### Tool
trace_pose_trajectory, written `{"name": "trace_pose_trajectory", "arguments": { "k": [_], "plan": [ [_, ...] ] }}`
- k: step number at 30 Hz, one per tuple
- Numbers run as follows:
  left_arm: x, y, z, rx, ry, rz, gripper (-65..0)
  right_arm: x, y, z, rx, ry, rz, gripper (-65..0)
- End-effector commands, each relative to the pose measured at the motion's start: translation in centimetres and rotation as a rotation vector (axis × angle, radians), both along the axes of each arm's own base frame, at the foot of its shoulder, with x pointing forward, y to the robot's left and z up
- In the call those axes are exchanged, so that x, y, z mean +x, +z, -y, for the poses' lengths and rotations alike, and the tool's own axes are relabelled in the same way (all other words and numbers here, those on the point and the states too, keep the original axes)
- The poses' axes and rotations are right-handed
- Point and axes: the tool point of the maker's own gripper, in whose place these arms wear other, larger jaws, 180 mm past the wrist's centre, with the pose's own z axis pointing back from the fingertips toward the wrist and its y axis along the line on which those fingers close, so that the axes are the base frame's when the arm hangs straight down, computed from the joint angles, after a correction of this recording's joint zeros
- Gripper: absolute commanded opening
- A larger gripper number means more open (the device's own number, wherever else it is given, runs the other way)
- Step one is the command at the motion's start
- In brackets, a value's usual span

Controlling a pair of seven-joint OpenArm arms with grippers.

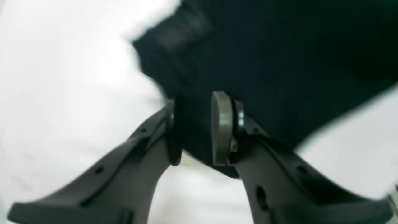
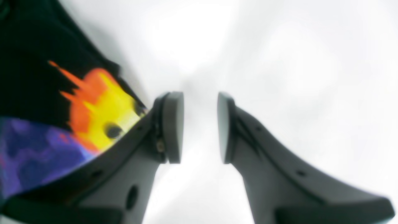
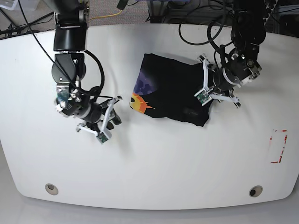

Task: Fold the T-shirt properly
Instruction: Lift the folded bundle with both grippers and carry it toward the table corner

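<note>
I need to turn the black T-shirt round on the table by pushing its edges (image 3: 204, 88) with both grippers, so that the end with the sun print comes round toward my base.
The black T-shirt (image 3: 173, 88) lies folded in the middle of the white table (image 3: 187, 163), its orange-yellow print (image 3: 138, 101) at its left edge. My left gripper (image 3: 208, 88) is at the shirt's right edge. In the left wrist view it (image 1: 196, 127) is nearly shut, with a corner of the shirt (image 1: 279, 62) showing between the jaws. I cannot tell whether it touches the cloth. My right gripper (image 3: 113, 117) is nearly shut and empty over bare table, left of the print. The right wrist view shows its gap (image 2: 200, 127) with only table behind and the print (image 2: 102, 105) to its left.
A red tape mark (image 3: 279, 145) lies near the table's right edge. Two round holes (image 3: 51, 188) (image 3: 253, 191) sit near the front edge. Cables and equipment (image 3: 196, 9) crowd the far side behind the table.
</note>
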Motion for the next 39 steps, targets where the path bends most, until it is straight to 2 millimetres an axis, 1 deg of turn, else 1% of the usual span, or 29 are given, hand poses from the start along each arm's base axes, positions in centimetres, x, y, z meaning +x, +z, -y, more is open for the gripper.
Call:
{"name": "trace_pose_trajectory", "arguments": {
  "k": [1, 4, 6, 8, 9, 10, 11, 14, 16, 18, 20, 21, 22, 25, 27, 30, 31, 33, 36, 39],
  "plan": [
    [-1.1, -0.4, 0.3, -0.021, 0.001, -0.015, -51.5, 1.8, 1.3, -2.1, 0.013, 0.029, 0.094, -48.4],
    [-3.5, -2.1, 0.2, -0.019, 0.002, -0.083, -51.7, 2.0, -0.3, -3.6, 0.027, 0.03, 0.08, -48.4],
    [-4.3, -2.7, -0.1, -0.013, 0.01, -0.107, -51.7, 2.5, -0.9, -4.5, 0.036, 0.036, 0.075, -48.4],
    [-5.1, -3.3, -1.0, -0.007, 0.037, -0.13, -51.7, 2.7, -1.7, -5.0, 0.052, 0.043, 0.06, -48.4],
    [-5.4, -3.5, -1.6, -0.006, 0.058, -0.138, -51.7, 2.6, -2.2, -5.4, 0.061, 0.051, 0.049, -48.4],
    [-5.3, -3.4, -2.2, -0.003, 0.081, -0.135, -51.7, 2.5, -2.6, -5.8, 0.071, 0.062, 0.043, -48.4],
    [-5.2, -3.5, -2.7, 0.0, 0.096, -0.137, -51.5, 2.6, -2.7, -6.2, 0.077, 0.071, 0.047, -48.4],
    [-5.2, -4.7, -3.8, 0.011, 0.122, -0.173, -51.4, 2.4, -3.0, -6.7, 0.084, 0.086, 0.053, -48.4],
    [-3.9, -4.7, -4.3, 0.014, 0.134, -0.165, -51.4, 1.7, -3.7, -6.6, 0.083, 0.084, 0.035, -48.4],
    [-2.7, -5.1, -5.4, 0.034, 0.145, -0.167, -51.4, 1.0, -4.3, -6.5, 0.082, 0.084, 0.024, -48.4],
    [-1.5, -5.6, -6.0, 0.036, 0.158, -0.18, -51.4, 0.3, -4.8, -5.4, 0.065, 0.077, 0.014, -48.4],
    [-0.4, -5.7, -6.4, 0.035, 0.17, -0.181, -51.4, -0.4, -5.3, -5.0, 0.057, 0.076, 0.006, -48.4],
    [0.6, -5.8, -6.6, 0.032, 0.18, -0.182, -51.4, -1.0, -5.4, -4.8, 0.054, 0.076, 0.006, -48.4],
    [2.9, -5.6, -7.3, 0.026, 0.202, -0.174, -51.4, -2.7, -5.5, -4.8, 0.049, 0.084, 0.013, -48.4],
    [4.6, -5.2, -7.3, 0.007, 0.208, -0.153, -51.4, -4.1, -5.6, -4.2, 0.025, 0.09, 0.011, -48.4],
    [6.3, -4.9, -7.4, -0.018, 0.216, -0.134, -51.2, -6.1, -5.6, -4.1, -0.012, 0.101, -0.008, -48.4],
    [6.9, -4.7, -7.5, -0.026, 0.222, -0.128, -51.2, -6.9, -5.6, -4.2, -0.023, 0.11, -0.018, -48.4],
    [7.7, -4.4, -7.6, -0.034, 0.226, -0.12, -51.2, -7.9, -5.5, -4.5, -0.029, 0.118, -0.024, -48.4],
    [8.7, -3.6, -7.8, -0.041, 0.232, -0.098, -51.4, -9.7, -5.3, -6.3, 0.004, 0.121, -0.039, -48.4],
    [9.7, -2.5, -7.7, -0.044, 0.229, -0.067, -51.5, -10.8, -5.5, -7.0, 0.017, 0.122, -0.058, -48.4]
  ]
}}
